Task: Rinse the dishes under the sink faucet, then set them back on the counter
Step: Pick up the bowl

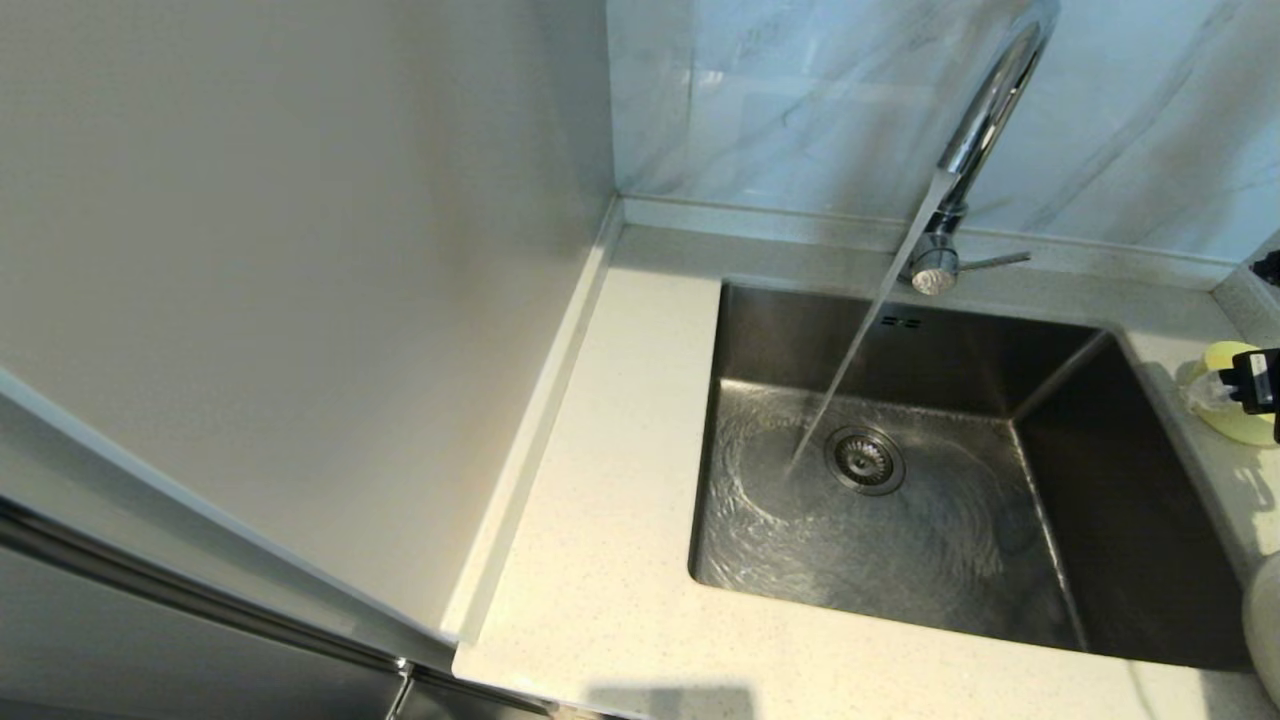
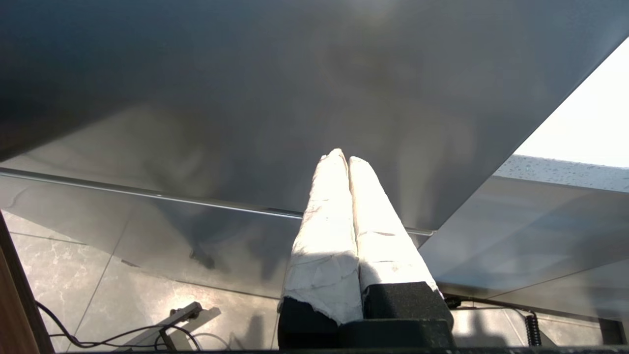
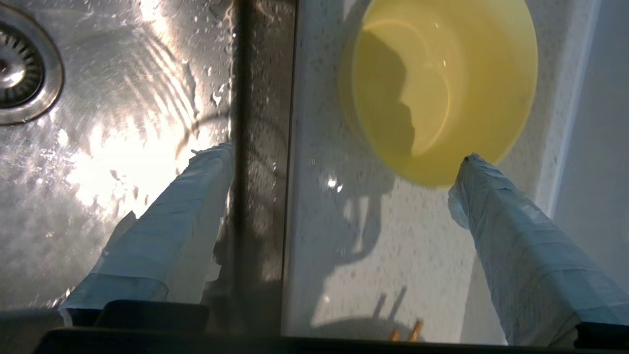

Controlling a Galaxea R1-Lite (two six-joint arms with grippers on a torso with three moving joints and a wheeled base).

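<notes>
The pale-yellow bowl's rim (image 1: 1202, 371) (image 3: 355, 97) on the side facing the sink is next for my right gripper, which should go there and close.
Water runs from the chrome faucet (image 1: 985, 110) onto the floor of the steel sink (image 1: 930, 540), beside the drain strainer (image 1: 864, 460). The pale-yellow bowl (image 3: 442, 83) stands upright on the speckled counter (image 3: 393, 246) right of the sink. My right gripper (image 3: 344, 155) hovers open over the sink's right rim; one fingertip (image 3: 471, 162) is at the bowl's near rim and the other is over the basin. Nothing is between them. The tips of the brown chopsticks (image 3: 405, 336) show at the frame's edge. A sliver of the cream plate (image 1: 1265, 625) shows at the far right. My left gripper (image 2: 344, 157) is shut and empty, parked left of the counter.
The faucet's side lever (image 1: 995, 262) points right. The wet basin has two overflow slots (image 1: 900, 322) in its back wall. A tall pale panel (image 1: 300, 300) walls off the counter's left side, with grey-veined tiles (image 1: 800, 100) behind. A grey cabinet front (image 2: 245, 98) faces the left gripper.
</notes>
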